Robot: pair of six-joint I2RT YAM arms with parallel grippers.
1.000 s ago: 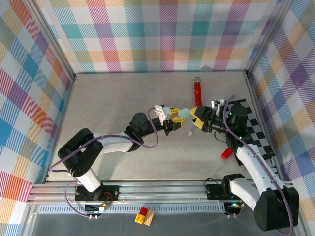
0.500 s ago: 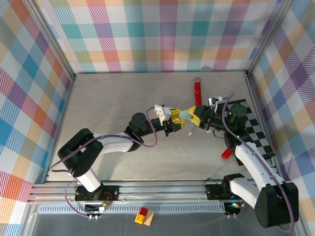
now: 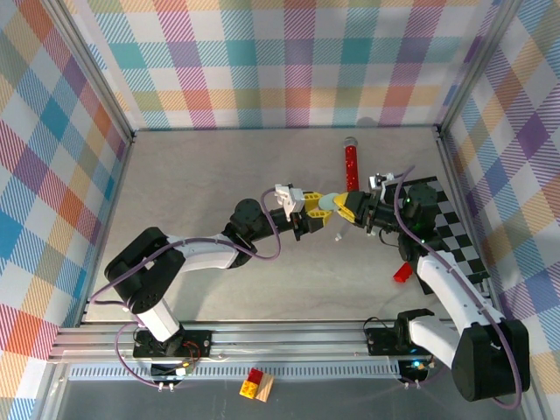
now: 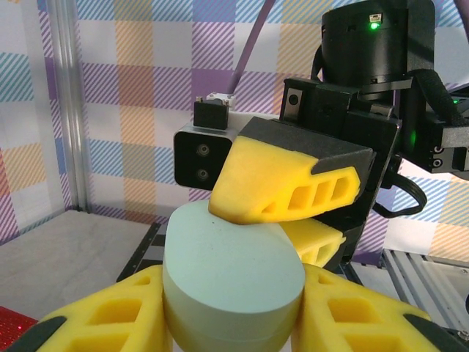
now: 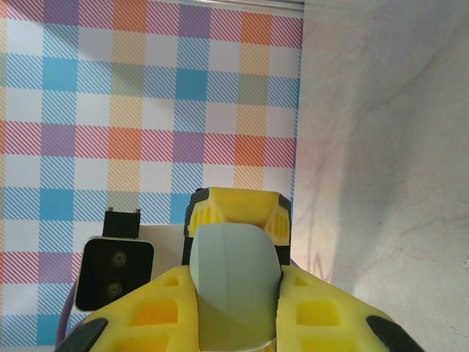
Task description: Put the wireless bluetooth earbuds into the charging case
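Note:
The charging case sits shallow between my left gripper's fingers. Next, I open them and grip the charging case's sides [image 4: 174, 304] deeper before my right gripper opens.
The pale green pebble-shaped charging case [image 3: 328, 204] hangs above the table's middle, lid closed, held between both arms. My left gripper [image 3: 317, 213] is shut on it from the left; in the left wrist view the case [image 4: 233, 264] fills the space between my left gripper [image 4: 234, 312] pads. My right gripper [image 3: 342, 210] is shut on the case from the right, one finger [image 4: 282, 187] lying over the top, the other underneath. In the right wrist view the case [image 5: 233, 271] sits in my right gripper [image 5: 234, 304]. One tiny pale earbud [image 3: 337, 237] lies on the table below.
A red cylinder with silver cap [image 3: 350, 162] lies behind the grippers. A small red piece [image 3: 402, 273] sits by the black-and-white checkered mat [image 3: 459, 232] at the right. A red-and-yellow block [image 3: 255, 385] rests beyond the near rail. Plaid walls enclose the table.
My right gripper has moved left from a small gap away and closed onto the case. The left gripper has kept hold of the case, almost still.

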